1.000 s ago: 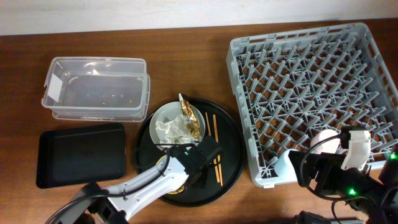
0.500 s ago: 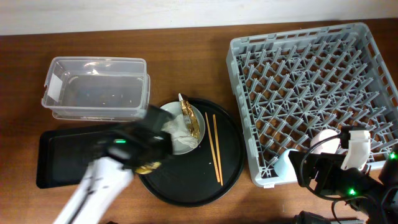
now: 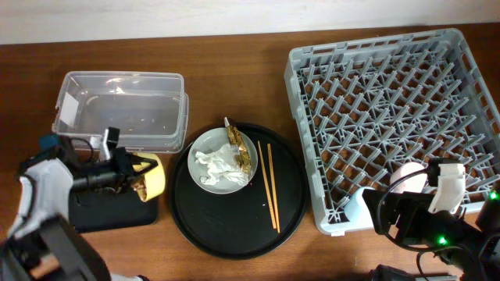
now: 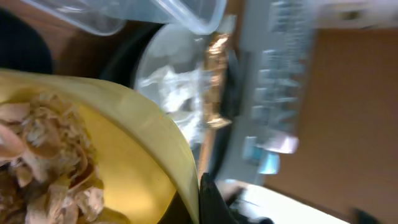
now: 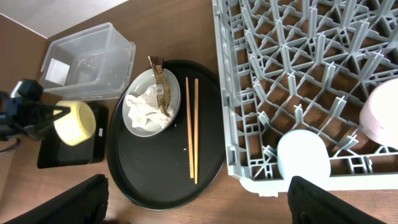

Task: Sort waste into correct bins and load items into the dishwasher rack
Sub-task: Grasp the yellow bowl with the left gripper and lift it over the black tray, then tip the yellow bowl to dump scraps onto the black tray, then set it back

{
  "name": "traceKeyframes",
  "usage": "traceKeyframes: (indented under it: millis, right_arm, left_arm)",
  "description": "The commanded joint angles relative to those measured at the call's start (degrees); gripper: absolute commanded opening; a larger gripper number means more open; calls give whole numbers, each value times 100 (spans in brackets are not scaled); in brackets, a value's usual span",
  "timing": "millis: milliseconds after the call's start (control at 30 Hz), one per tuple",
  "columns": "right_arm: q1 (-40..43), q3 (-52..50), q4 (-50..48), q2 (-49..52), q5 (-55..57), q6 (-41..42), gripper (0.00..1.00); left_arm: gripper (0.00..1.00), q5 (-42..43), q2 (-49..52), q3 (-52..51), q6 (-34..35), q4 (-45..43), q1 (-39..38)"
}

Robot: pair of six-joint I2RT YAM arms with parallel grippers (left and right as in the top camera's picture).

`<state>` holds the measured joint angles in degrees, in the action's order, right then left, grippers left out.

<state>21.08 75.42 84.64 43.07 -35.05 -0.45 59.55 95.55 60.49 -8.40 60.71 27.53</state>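
The small yellow bowl, now tipped over the shallow black tray, will be let go by my left gripper on the round black tray (image 3: 229, 222), in front of the grey plate.
My left gripper (image 3: 125, 175) is shut on the rim of the small yellow bowl (image 3: 153, 179). It holds the bowl tipped on its side over the right end of the shallow black tray (image 3: 94, 209). Brown food scraps (image 4: 43, 162) lie inside the bowl (image 4: 124, 155). The grey plate (image 3: 205, 144) on the round black tray (image 3: 234, 226) holds crumpled tissue (image 3: 217, 165) and the foil wrapper (image 3: 241, 150). The chopsticks (image 3: 270, 187) lie beside it. My right gripper (image 5: 199, 202) is open and empty by the dishwasher rack (image 3: 391, 101). The rack holds a pink cup (image 5: 382, 115) and a light-blue cup (image 5: 303, 155).
The clear tub (image 3: 121, 109) stands behind the shallow black tray, at the back left. The rack fills the right side of the table. Brown tabletop shows along the front edge between the round tray and the rack.
My left arm has lifted the yellow bowl off the round tray and swung it left, over the shallow black tray, tipping it on its side. The right arm has not moved.
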Motion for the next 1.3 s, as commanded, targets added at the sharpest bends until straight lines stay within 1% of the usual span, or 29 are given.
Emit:
traceKeyframes:
  millis: [0, 133, 333, 367, 400, 433, 467, 567, 600, 633, 667, 700, 733, 767, 800, 833, 867, 900, 933, 967, 1000, 1033, 1067, 1100, 1133, 1167, 1200, 1233, 1267]
  right_arm:
    - [22, -26, -4, 20, -28, -63, 92]
    - [22, -26, -4, 20, -26, -66, 92]
    - [22, -26, -7, 20, -26, -66, 92]
    - [22, -26, -7, 20, -28, -66, 92]
    - [22, -26, -7, 20, -28, -63, 92]
    - [22, -24, -7, 20, -28, -63, 92]
    - [22, -24, -7, 20, -28, -63, 92]
    - [22, -24, 2, 20, -28, -63, 92]
    - [22, -24, 0, 20, -28, -63, 92]
    - [22, -24, 0, 20, -28, -63, 92]
    - [22, -24, 0, 20, -28, -63, 92]
    - [22, -24, 0, 20, -31, -63, 92]
    - [22, -24, -4, 20, -31, -63, 92]
    - [22, -24, -9, 20, -31, -63, 92]
    - [22, -24, -11, 20, -31, -63, 92]
    - [22, -24, -4, 20, -31, -63, 92]
    - [22, -24, 4, 20, -31, -63, 92]
    - [22, -24, 4, 20, -31, -63, 92]
    - [22, -24, -2, 20, -31, -63, 92]
    - [22, -24, -13, 20, -33, -63, 92]
    - [22, -24, -20, 20, -33, -63, 92]
    - [22, -24, -17, 20, -33, -63, 92]
    - [22, -24, -15, 20, -33, -63, 92]
    - [22, -24, -20, 20, -33, -61, 92]
    - [22, -24, -31, 20, -33, -61, 92]
    - [22, -24, -31, 20, -33, -63, 92]
    - [22, -24, -24, 20, -33, -63, 92]
    - [22, -24, -22, 20, -35, -61, 92]
    - [22, -24, -22, 20, -33, -61, 92]
  left_arm:
    - [0, 1950, 527, 42, -1097, 223, 289]
    - [0, 2033, 549, 42, -1095, 227, 579]
    - [0, 2168, 564, 42, -1145, 723, 780]
    - [0, 2267, 564, 42, -1213, 931, 780]
    - [0, 2422, 564, 42, -1480, 994, 780]
    - [0, 2446, 564, 42, -1593, 883, 791]
    - [0, 2275, 577, 42, -1528, 831, 791]
    - [0, 2162, 570, 42, -2240, 1156, 791]
    - [0, 2052, 573, 42, -2225, 1303, 791]
    - [0, 2118, 549, 44, -2597, 1856, 791]
    - [0, 2225, 527, 42, -3154, 2214, 793]
    - [0, 2291, 507, 44, -3779, 2286, 807]
    - [0, 2131, 516, 42, -3748, 1849, 855]
    - [0, 1871, 555, 42, -3189, 1432, 918]
    - [0, 1690, 595, 42, -2496, 1305, 975]
    - [0, 1729, 614, 42, -2385, 1545, 1005]
    - [0, 2048, 588, 42, -3193, 2144, 1003]
    - [0, 2184, 568, 44, -4035, 2426, 1008]
    - [0, 2146, 568, 44, -4227, 2269, 1047]
    - [0, 1921, 592, 42, -3670, 1963, 1102]
    - [0, 1792, 601, 42, -3069, 2087, 1126]
    - [0, 1851, 581, 48, -3355, 2374, 1121]
    - [0, 1910, 555, 68, -3974, 2494, 1121]
    - [0, 1856, 546, 96, -4186, 2441, 1121]
    - [0, 1755, 549, 107, -3786, 2498, 1126]
    - [0, 1759, 540, 107, -3818, 2734, 1126]
    - [0, 1784, 509, 107, -4148, 2933, 1126]
    - [0, 1770, 483, 114, -4452, 2896, 1126]
    - [0, 1648, 476, 133, -4323, 2634, 1128]
